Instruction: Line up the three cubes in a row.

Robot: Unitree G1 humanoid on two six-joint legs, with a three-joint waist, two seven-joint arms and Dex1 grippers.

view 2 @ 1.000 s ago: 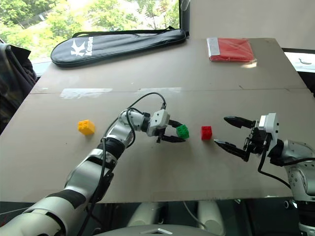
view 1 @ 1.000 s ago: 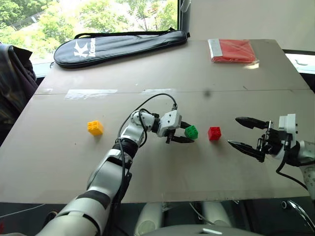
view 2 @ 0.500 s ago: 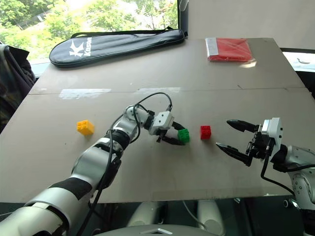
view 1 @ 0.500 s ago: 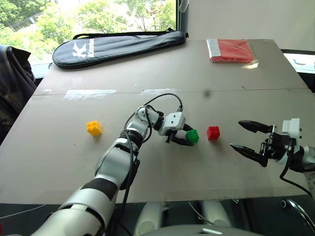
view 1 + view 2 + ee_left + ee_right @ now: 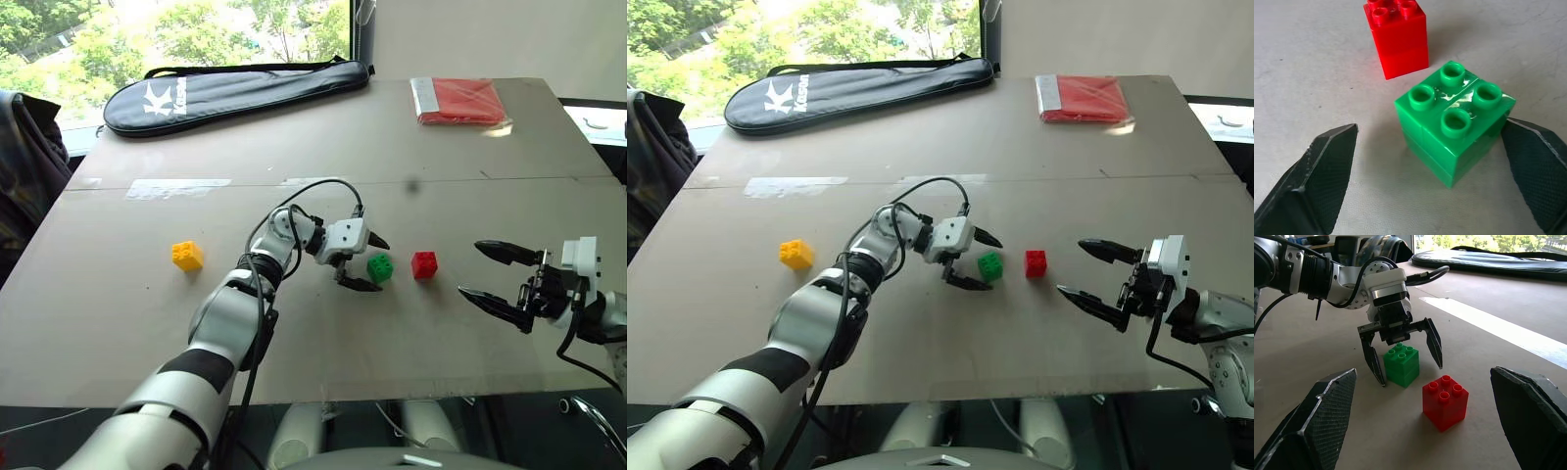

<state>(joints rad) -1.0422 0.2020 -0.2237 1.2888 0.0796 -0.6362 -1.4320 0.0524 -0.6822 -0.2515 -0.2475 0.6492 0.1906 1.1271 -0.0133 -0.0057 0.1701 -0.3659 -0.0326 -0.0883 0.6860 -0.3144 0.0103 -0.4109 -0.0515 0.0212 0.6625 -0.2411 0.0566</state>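
Observation:
My left gripper will close on the green cube's opposite sides (image 5: 1425, 142) and straighten it first, because the green cube stands crooked to the red cube.
The green cube (image 5: 382, 267) stands on the table just left of the red cube (image 5: 424, 264), with a small gap between them. My left gripper (image 5: 372, 263) is open around the green cube, one finger on each side; the left wrist view shows the left finger (image 5: 1327, 166) standing off the green cube (image 5: 1454, 120) and the right one at its side, with the red cube (image 5: 1399, 36) beyond it. The yellow cube (image 5: 187, 256) sits alone far to the left. My right gripper (image 5: 471, 268) hovers open to the right of the red cube, holding nothing.
A black racket bag (image 5: 235, 90) lies along the table's far left edge. A flat red packet (image 5: 462, 100) is at the far right corner. A pale tape strip (image 5: 178, 185) crosses the table's middle seam. A dark garment (image 5: 24, 157) hangs beside the table's left edge.
My left gripper has opened and let go of the green cube, which now rests on the table beside the red cube. The right gripper has stayed where it was.

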